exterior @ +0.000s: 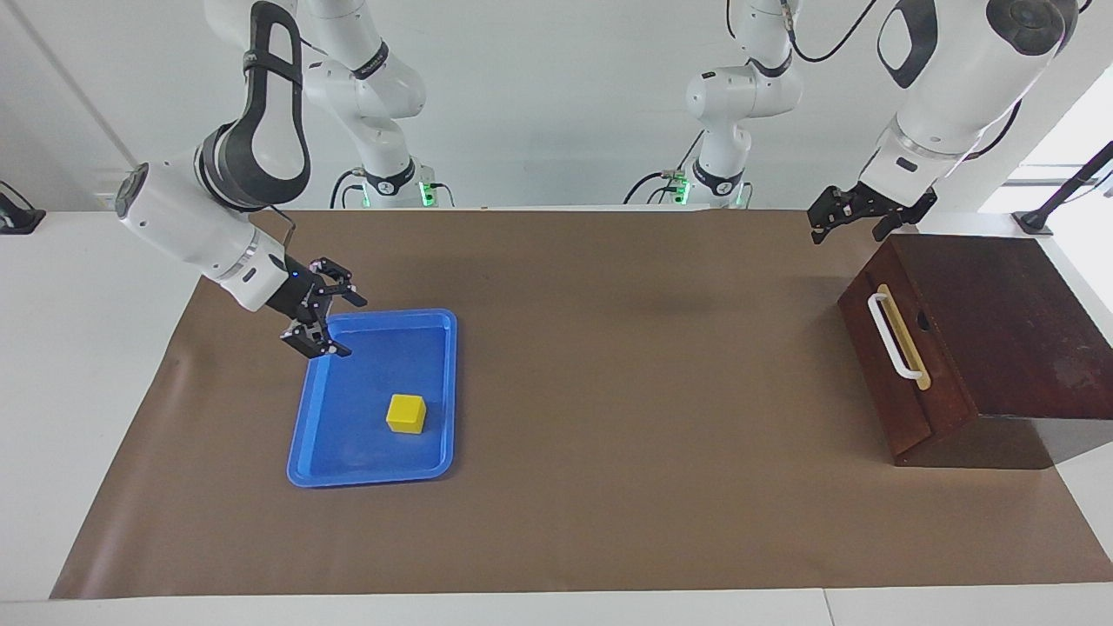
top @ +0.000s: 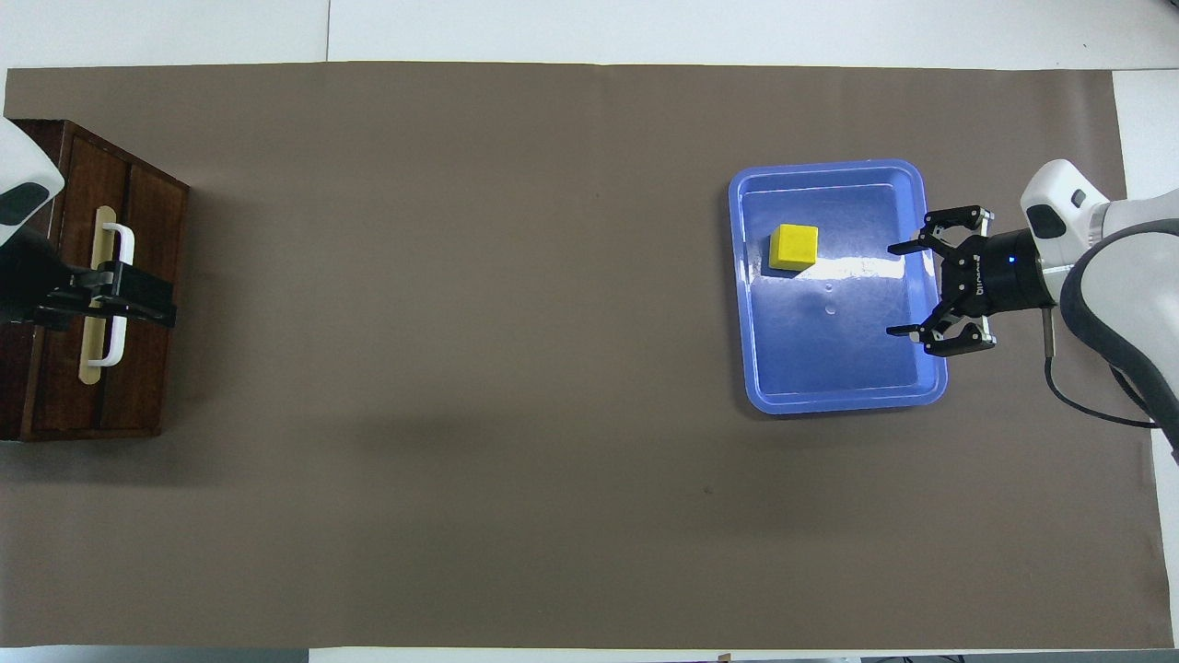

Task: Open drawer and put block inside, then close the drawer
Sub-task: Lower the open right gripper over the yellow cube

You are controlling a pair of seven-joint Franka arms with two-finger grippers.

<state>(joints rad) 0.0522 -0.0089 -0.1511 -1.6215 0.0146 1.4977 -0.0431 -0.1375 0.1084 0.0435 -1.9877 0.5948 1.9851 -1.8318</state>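
Note:
The yellow block in the blue tray is next for my right gripper, which should go there and close on the block's end (top: 809,248) facing this gripper.
The yellow block (exterior: 406,413) lies in the blue tray (exterior: 374,474) toward the right arm's end of the table; it also shows in the overhead view (top: 794,247). My right gripper (exterior: 346,326) (top: 892,289) is open and empty over the tray's edge (top: 932,276), a short way from the block. The drawer (exterior: 887,382) is closed in its dark wooden box (exterior: 1000,330) at the left arm's end, its white handle (exterior: 894,337) facing the tray. My left gripper (exterior: 848,230) is open and raised in the air. In the overhead view it (top: 166,308) covers the handle (top: 118,276).
A brown mat (exterior: 609,391) covers the table between the tray and the box. The tray (top: 829,405) holds only the block. White table margins run around the mat.

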